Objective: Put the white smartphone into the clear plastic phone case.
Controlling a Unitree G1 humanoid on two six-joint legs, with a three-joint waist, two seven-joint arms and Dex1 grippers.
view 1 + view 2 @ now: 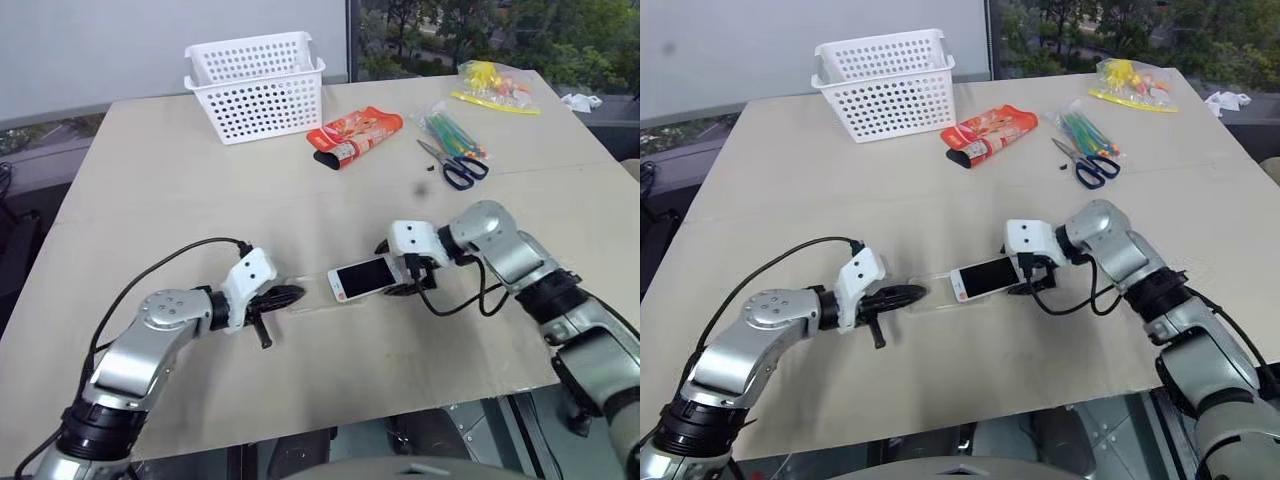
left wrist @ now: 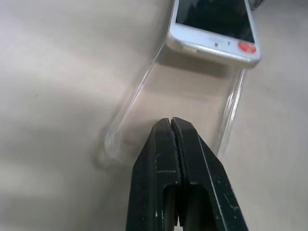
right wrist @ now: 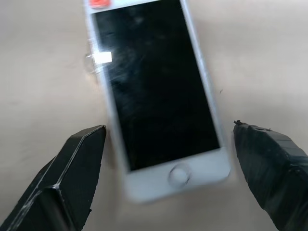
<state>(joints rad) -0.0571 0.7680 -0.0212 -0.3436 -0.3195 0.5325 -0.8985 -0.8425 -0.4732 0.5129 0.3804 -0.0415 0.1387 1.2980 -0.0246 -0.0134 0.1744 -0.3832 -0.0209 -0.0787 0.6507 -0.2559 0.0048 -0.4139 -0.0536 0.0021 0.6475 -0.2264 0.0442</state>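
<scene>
Next, my right gripper takes hold of the home-button end (image 3: 179, 176) and slides the white smartphone further over, as its top end sits far short of the case's empty end.
The white smartphone (image 1: 362, 277) lies screen up in the middle of the table, its left part over the right end of the clear plastic phone case (image 2: 144, 86). That end of the phone sits slightly raised, with a shadow under it. My right gripper (image 3: 168, 127) is open, one black finger on each side of the phone's home-button end, neither touching it. My left gripper (image 2: 172, 121) is shut with nothing in it, its tips over the empty left end of the case (image 1: 312, 299). Whether they press on the case I cannot tell.
At the back of the table stand a white perforated basket (image 1: 258, 85), a red-orange packet (image 1: 355, 135), blue-handled scissors (image 1: 455, 165), a bag of coloured pens (image 1: 455, 130) and a yellow bag (image 1: 492, 85). The table's front edge (image 1: 400, 405) runs just below both arms.
</scene>
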